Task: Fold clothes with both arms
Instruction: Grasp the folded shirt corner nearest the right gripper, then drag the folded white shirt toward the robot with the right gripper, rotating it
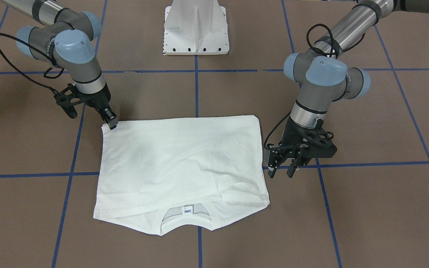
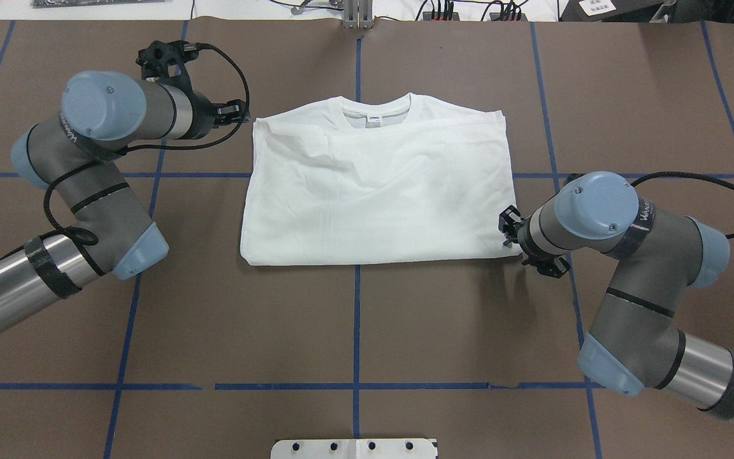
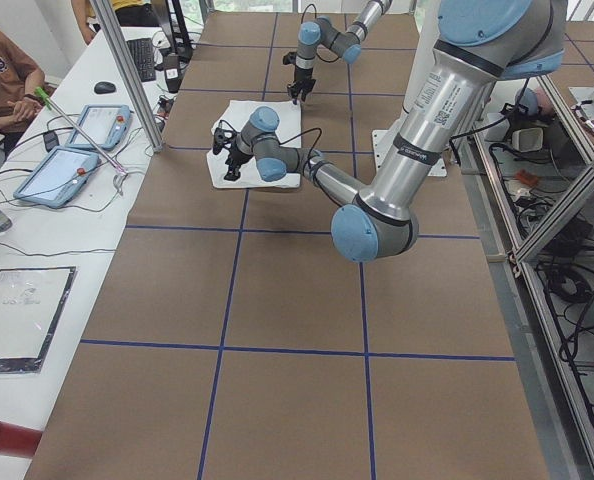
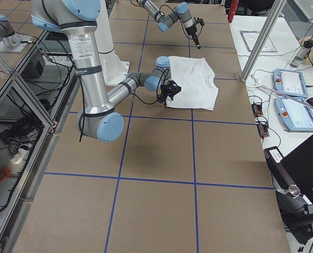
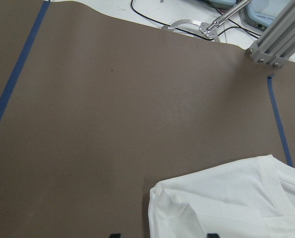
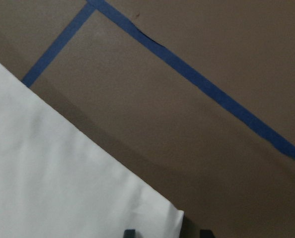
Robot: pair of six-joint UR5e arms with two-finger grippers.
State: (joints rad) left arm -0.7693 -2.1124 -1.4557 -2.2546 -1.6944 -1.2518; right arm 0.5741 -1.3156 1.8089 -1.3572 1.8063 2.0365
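Observation:
My right gripper is going to let go of the white shirt on the table (image 1: pixel 145 99) (image 6: pixel 120 101), beside the blue tape crossing near the pedestal.
The white shirt (image 1: pixel 181 163) lies flat on the brown table, folded into a rectangle with its collar and blue-and-white neck label (image 1: pixel 187 210) at the edge far from the robot. No black text shows. It also shows in the overhead view (image 2: pixel 373 191). My left gripper (image 1: pixel 280 172) is open beside the shirt's collar-end corner (image 5: pixel 160 196), and that corner lies between its fingertips in the left wrist view. My right gripper (image 1: pixel 112 124) is at the near corner (image 6: pixel 175 218), its fingertips apart on either side of the cloth.
The white pedestal base (image 1: pixel 196 29) stands at the robot's side of the table. Blue tape lines (image 2: pixel 357 319) cross the brown surface. An operators' bench with tablets (image 3: pixel 77 140), an aluminium post (image 3: pixel 127 70) and a seated person (image 3: pixel 2 70) lie beyond the far edge.

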